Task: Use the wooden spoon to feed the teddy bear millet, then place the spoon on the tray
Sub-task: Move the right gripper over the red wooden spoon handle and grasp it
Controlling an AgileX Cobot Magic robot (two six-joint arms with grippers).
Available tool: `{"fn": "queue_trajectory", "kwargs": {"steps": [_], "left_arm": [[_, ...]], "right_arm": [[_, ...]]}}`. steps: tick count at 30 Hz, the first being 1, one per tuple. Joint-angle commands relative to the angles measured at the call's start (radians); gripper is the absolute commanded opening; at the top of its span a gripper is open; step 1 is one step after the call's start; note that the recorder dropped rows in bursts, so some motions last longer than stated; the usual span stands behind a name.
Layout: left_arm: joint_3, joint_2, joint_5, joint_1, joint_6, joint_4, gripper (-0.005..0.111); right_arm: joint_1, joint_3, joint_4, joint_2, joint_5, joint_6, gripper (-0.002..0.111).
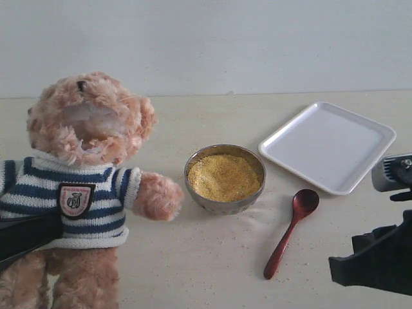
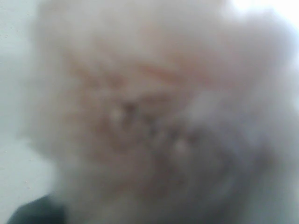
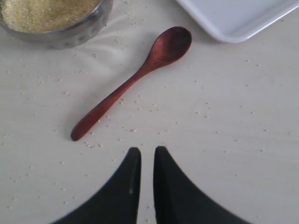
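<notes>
The wooden spoon has the handle's thicker part (image 1: 277,257) (image 3: 99,112) near the handle end farthest from the white tray. My right gripper will grab the spoon there.
The teddy bear (image 1: 84,180), in its striped sweater, sits at the left with its head tipped back. My left gripper (image 1: 26,235) is a black shape pressed against its belly. In the left wrist view blurred fur of the teddy bear (image 2: 149,107) fills the frame and hides the jaws. Golden millet (image 1: 223,176) fills the metal bowl (image 1: 224,205) at the centre. To the bowl's right the wooden spoon (image 1: 288,232) (image 3: 133,81) lies flat on the table, its bowl end toward the white tray (image 1: 328,145) (image 3: 233,18). My right gripper (image 3: 147,149) (image 1: 373,264) hovers near the handle end, partly open and empty.
Loose millet grains are scattered over the pale tabletop (image 1: 212,270) around the spoon and bowl. A plain white wall (image 1: 257,38) rises behind the table. The metal bowl (image 3: 60,35) shows at the edge of the right wrist view.
</notes>
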Motion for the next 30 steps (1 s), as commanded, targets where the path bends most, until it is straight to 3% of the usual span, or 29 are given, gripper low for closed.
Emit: {"fn": "queue_trajectory", "kwargs": {"steps": [1,7,14,19,22,25,26,30], "left_arm": [[0.004,-0.009,0.022,0.003,0.011,-0.01,0.005],[0.004,-0.009,0.022,0.003,0.011,-0.01,0.005],[0.004,-0.009,0.022,0.003,0.011,-0.018,0.005],[0.004,-0.009,0.022,0.003,0.011,-0.025,0.005],[0.004,-0.009,0.022,0.003,0.011,-0.025,0.005],[0.004,-0.009,0.022,0.003,0.011,-0.025,0.005],[0.004,-0.009,0.022,0.003,0.011,-0.025,0.005],[0.004,-0.009,0.022,0.003,0.011,-0.02,0.005]], "right_arm": [[0.09,0.007,-0.138,0.1,0.014,0.191,0.012],[0.177,-0.013,-0.389,0.283,0.054,0.508,0.012],[0.177,-0.064,-0.403,0.338,-0.063,0.594,0.012],[0.177,-0.075,-0.49,0.339,-0.039,0.655,0.013],[0.177,-0.075,-0.494,0.342,-0.042,0.697,0.031],[0.177,-0.075,-0.496,0.374,-0.028,0.762,0.065],[0.177,-0.075,-0.496,0.387,-0.018,0.796,0.071],[0.177,-0.077,-0.513,0.464,0.014,0.871,0.066]]}}
